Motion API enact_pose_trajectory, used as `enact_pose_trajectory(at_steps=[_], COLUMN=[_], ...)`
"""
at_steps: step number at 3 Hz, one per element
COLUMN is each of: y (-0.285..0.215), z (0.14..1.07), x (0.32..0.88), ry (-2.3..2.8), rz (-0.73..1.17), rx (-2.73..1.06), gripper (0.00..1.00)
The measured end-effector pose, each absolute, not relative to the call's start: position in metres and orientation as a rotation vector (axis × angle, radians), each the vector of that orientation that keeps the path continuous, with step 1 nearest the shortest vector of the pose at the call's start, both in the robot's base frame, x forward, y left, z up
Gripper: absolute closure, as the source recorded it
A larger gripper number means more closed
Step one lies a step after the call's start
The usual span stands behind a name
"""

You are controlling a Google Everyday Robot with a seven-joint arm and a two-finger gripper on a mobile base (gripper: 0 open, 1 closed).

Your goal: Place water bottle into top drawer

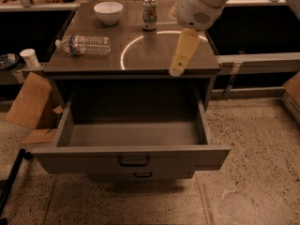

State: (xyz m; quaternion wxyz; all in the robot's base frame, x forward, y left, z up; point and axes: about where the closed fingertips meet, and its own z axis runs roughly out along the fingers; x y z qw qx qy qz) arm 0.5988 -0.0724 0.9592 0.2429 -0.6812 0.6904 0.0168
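Observation:
Next, my right gripper grabs the water bottle's bottom end [104, 46], at the other end from its white cap.
The water bottle [84, 45] lies on its side at the left of the brown countertop [140, 55], its white cap pointing left. The top drawer [133, 135] stands pulled out and empty, its dark bar handle [134, 161] on the front. My gripper [178, 68] hangs from the white arm over the right front part of the countertop, well to the right of the bottle and apart from it. It holds nothing that I can see.
A white bowl [108, 11] and a green-and-white soda can [149, 13] stand at the back of the countertop. A narrower drawer front [143, 175] sits below the top drawer. Cardboard [30, 102] lies on the floor at left.

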Motion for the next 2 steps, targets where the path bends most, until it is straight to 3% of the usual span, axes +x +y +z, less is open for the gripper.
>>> enact_pose_trajectory(at_steps=[2], y=[-0.010], z=[0.945], x=[0.686], ry=[1.841], rz=[0.077], rx=[-1.828], gripper=[0.00])
